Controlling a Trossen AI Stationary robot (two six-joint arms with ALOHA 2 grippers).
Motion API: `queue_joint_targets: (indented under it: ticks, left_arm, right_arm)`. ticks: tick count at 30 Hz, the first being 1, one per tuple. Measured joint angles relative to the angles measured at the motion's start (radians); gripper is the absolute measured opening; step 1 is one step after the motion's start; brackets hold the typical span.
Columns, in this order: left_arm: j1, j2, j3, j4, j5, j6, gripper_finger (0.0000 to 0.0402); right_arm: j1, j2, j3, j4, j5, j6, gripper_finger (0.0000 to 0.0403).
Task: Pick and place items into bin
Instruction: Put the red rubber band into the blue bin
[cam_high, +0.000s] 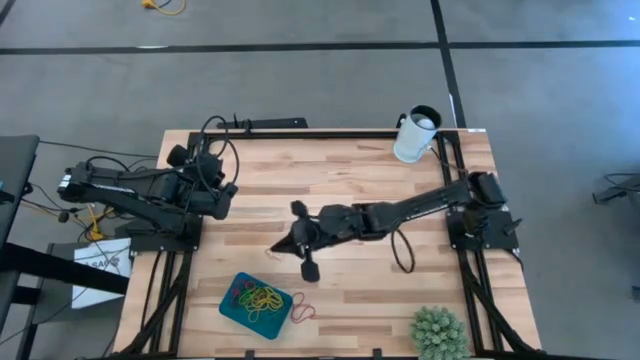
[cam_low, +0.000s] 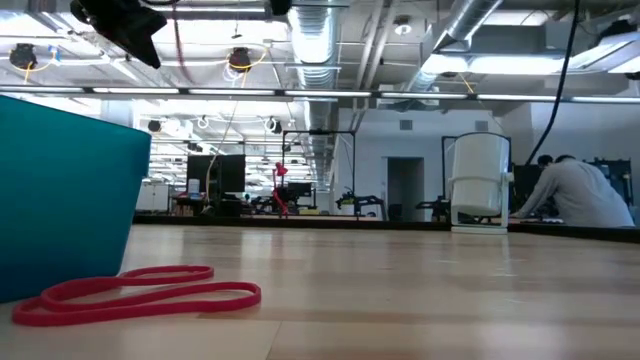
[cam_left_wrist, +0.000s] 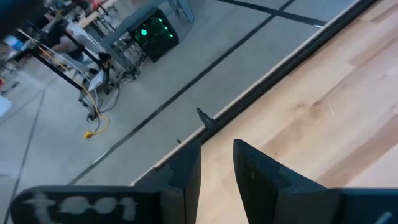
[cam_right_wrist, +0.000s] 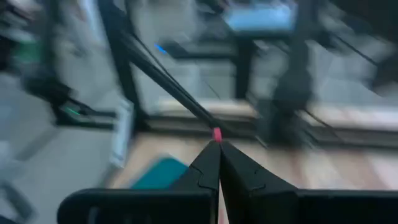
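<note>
I will let go of the red rubber band with my right gripper at the far end of the teal bin (cam_high: 244, 291), next to the yellow rubber bands.
The teal bin (cam_high: 228, 300) stands near the table's front edge, left of the middle, with several coloured rubber bands (cam_high: 262, 297) inside. One red band (cam_high: 303, 310) lies flat on the table by the bin's right side, and also shows in the low view (cam_low: 140, 292). My right gripper (cam_right_wrist: 217, 146) hangs shut above the table's middle (cam_high: 283, 245), behind the bin, with a small red bit at its tips. My left gripper (cam_left_wrist: 216, 168) waits open at the table's left (cam_high: 228, 197), with nothing between its fingers. My right gripper pinches a small red piece of rubber band (cam_right_wrist: 216, 134) between the very ends of its two shut fingers. The fingers reach out nearly level from the table's right side. The piece is clear of the table. The fingers hide the rest of the band.
A white cup (cam_high: 415, 135) stands at the far right corner and a spiky green plant (cam_high: 438, 332) at the near right corner. Bare wood lies between the two arms. Black frame rails run along the table's edges. A person sits in the room beyond the table (cam_low: 575, 195).
</note>
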Motion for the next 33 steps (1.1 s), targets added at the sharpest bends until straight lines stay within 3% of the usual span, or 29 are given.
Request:
queue_joint_targets:
  ticks: [6, 12, 24, 33]
  left_arm:
    - [0.000, 0.000, 0.000, 0.000, -0.048, 0.000, 0.0085]
    - [0.000, 0.000, 0.000, 0.000, -0.066, 0.000, 0.0085]
    - [0.000, 0.000, 0.000, -0.008, -0.033, -0.009, 0.0085]
    - [0.000, 0.000, 0.000, -0.008, 0.025, -0.018, 0.0085]
  right_arm:
    - [-0.039, 0.106, 0.029, 0.156, -0.160, 0.014, 0.0000]
    - [-0.027, 0.292, 0.198, 0.176, -0.260, 0.037, 0.0000]
    - [0.021, 0.544, 0.482, 0.100, -0.270, 0.061, 0.0000]
    - [0.013, 0.629, 0.534, 0.084, -0.265, 0.063, 0.0000]
